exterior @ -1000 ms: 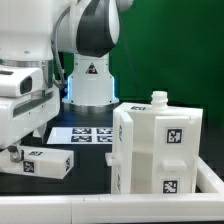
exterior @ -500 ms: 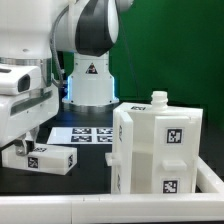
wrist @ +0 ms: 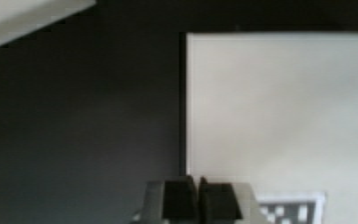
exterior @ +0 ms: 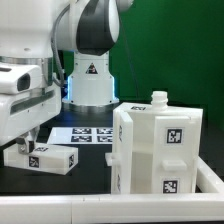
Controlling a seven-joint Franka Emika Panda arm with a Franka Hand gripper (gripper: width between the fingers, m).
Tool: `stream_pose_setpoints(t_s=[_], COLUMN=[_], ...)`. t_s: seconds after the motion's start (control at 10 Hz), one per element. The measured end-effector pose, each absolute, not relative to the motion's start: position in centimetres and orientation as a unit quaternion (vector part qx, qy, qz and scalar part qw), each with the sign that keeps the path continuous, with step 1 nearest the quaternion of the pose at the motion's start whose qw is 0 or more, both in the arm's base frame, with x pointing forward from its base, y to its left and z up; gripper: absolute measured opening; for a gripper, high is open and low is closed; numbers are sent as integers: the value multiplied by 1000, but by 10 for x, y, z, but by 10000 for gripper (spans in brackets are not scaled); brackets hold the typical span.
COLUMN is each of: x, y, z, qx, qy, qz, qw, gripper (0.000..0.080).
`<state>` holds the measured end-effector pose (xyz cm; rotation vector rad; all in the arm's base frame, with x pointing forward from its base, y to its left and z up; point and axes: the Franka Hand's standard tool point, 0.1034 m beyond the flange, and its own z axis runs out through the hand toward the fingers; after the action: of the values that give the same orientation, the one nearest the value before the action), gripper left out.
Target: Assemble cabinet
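My gripper is closed at the edge of the white cabinet block, so I will open it wide and grip the block across both sides [exterior: 52, 160] before I lift it.
The white cabinet body [exterior: 160, 145] stands upright at the exterior view's right, with marker tags on its front and a small knob [exterior: 158, 98] on top. A loose white cabinet block [exterior: 50, 157] with tags lies on the black table at the exterior view's left. My gripper [exterior: 26, 142] is low at that block's far left end, touching or nearly touching it. In the wrist view the gripper [wrist: 194, 203] is shut with nothing between the fingers, right beside the edge of the white block [wrist: 282, 110], whose tag shows close by.
The marker board [exterior: 85, 133] lies flat on the table between the block and the robot base [exterior: 88, 80]. A white rail [exterior: 60, 210] runs along the near table edge. The cabinet body stands close to the right of the marker board.
The loose block has shifted slightly toward the exterior view's right and turned a little, as my gripper closed at its left end. The cabinet body has not moved.
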<state>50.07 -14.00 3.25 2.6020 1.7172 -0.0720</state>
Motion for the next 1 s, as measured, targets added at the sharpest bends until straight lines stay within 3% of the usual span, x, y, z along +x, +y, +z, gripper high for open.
stream_pose_setpoints(t_s=[0.1, 0.3, 0.4, 0.6, 0.7, 0.8, 0.9, 1.0], x=[502, 504, 503, 497, 495, 490, 485, 482], y=[-136, -129, -127, -123, -122, -120, -118, -117], z=[36, 39, 38, 34, 32, 30, 27, 24], qx=[834, 828, 826, 825, 826, 826, 826, 826], qy=[551, 561, 563, 564, 562, 562, 562, 562], qz=[-25, -21, -20, -22, -23, -26, -29, -31], qw=[13, 18, 19, 20, 18, 16, 12, 10], gripper=[2, 225, 225, 546, 546, 719, 774, 774])
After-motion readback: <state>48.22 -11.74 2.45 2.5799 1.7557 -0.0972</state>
